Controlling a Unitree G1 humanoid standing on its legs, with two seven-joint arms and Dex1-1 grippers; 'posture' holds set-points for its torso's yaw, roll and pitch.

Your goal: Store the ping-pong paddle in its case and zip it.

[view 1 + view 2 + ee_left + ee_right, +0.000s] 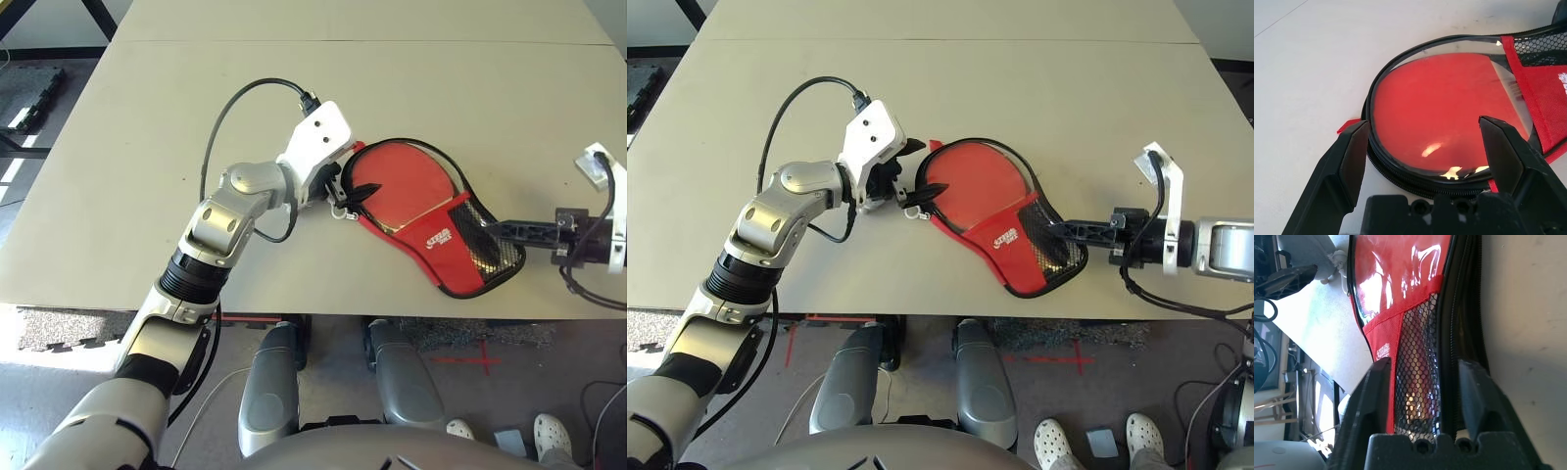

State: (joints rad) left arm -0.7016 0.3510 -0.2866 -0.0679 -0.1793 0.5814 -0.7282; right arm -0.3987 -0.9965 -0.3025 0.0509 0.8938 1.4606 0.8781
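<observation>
The case lies at a slant with the robot's right gripper at its mesh end, away from the round side, so the robot should swing that end nearer itself, then take the case's round side (1029, 170).
The red case (431, 235) lies flat near the table's front edge, its round end to the left and its black mesh pocket (485, 240) to the right. The ping-pong paddle (1444, 107) is inside it, and its red face shows through a clear window. My left gripper (1423, 125) is open at the case's round end, one finger on each side of the zip edge. A small pale zip pull (911, 208) lies just below that gripper (343, 186). My right gripper (1425, 364) is closed on the narrow mesh end, holding it.
The wide beige table (147, 147) stretches left of the case and behind it. Its front edge (323, 311) runs just below the case. A black cable (220, 127) loops over my left wrist. A person's shoes (554, 431) are on the floor at the lower right.
</observation>
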